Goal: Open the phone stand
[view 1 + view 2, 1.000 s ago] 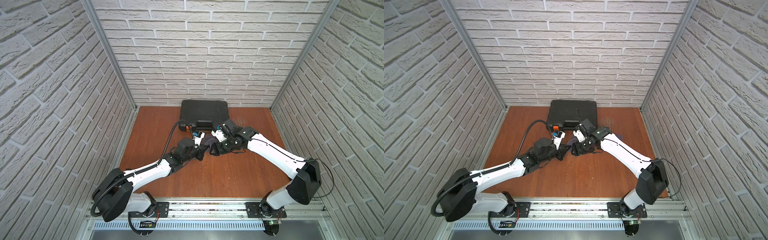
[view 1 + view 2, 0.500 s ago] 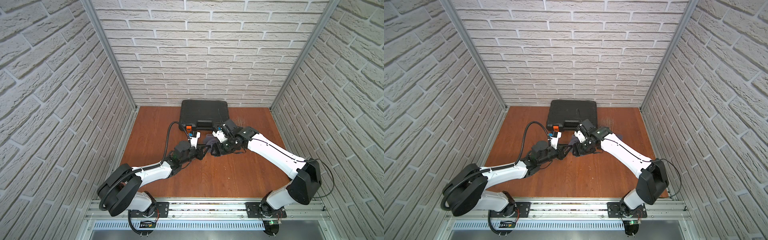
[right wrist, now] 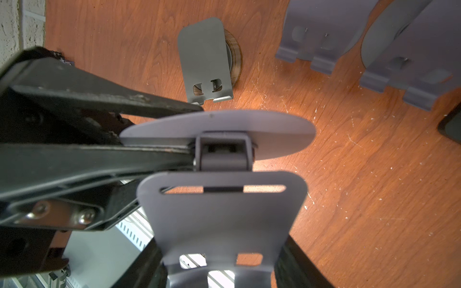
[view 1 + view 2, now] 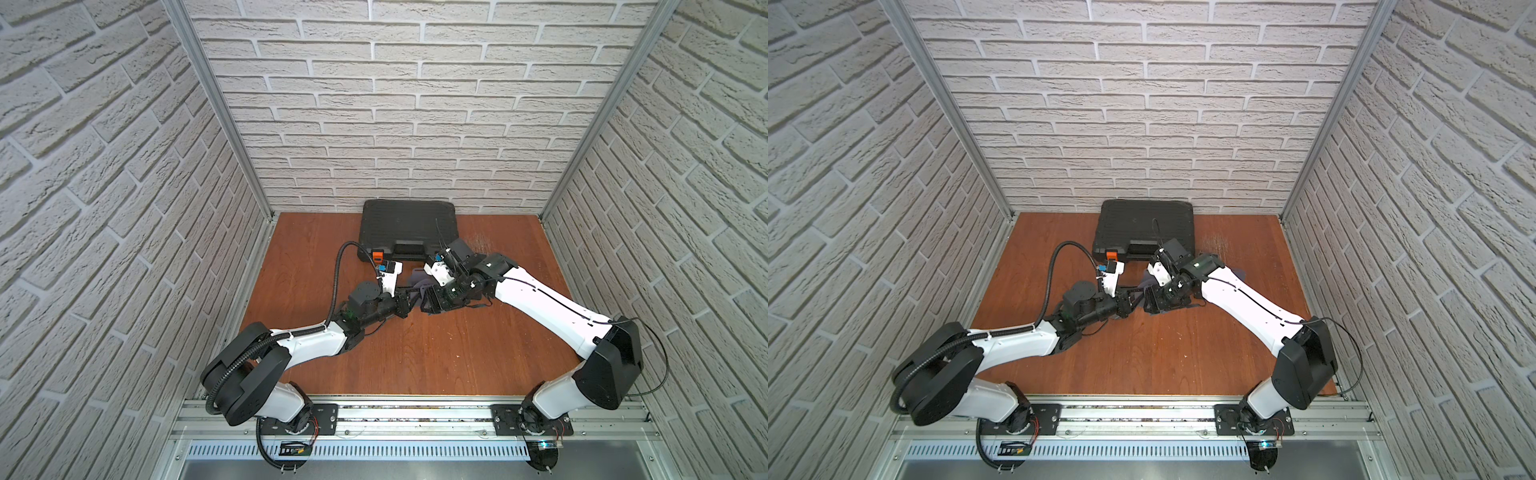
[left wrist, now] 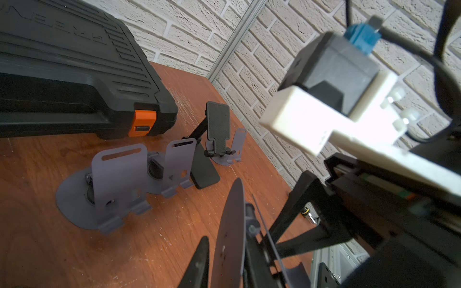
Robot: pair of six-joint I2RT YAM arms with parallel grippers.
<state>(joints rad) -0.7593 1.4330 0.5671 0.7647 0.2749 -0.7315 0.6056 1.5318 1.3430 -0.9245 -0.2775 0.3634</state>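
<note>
The round base sits at a slant in my left gripper's fingers. I will open them and grip it square by the hinge point(image 3: 223, 152) before I swing the back plate open.
The grey phone stand point(image 3: 222, 219) hangs above the table between both grippers. Its round base point(image 3: 224, 129) and its slotted back plate meet at a hinge point(image 3: 224, 154) and stand apart at an angle. My left gripper point(image 5: 228, 234) is still open around the edge of the round base point(image 5: 229, 232), one finger point(image 3: 99, 99) on each side. My right gripper point(image 3: 222, 264) is shut across the width of the back plate. In both top views the left gripper point(image 4: 411, 299) point(image 4: 1136, 301) and the right gripper point(image 4: 432, 301) point(image 4: 1152, 301) meet mid-table, largely hiding the stand.
A black tool case point(image 4: 405, 232) with an orange latch point(image 5: 143, 122) lies against the back wall. Several opened grey stands point(image 5: 117, 179) point(image 5: 179, 162) and a black stand point(image 5: 217, 127) stand on the table near it. A small silver stand point(image 3: 204, 59) sits below the left gripper.
The left arm has shifted its pose slightly, its wrist drawn a little to the left. Both grippers remain together at the stand, and the right arm has hardly moved.
</note>
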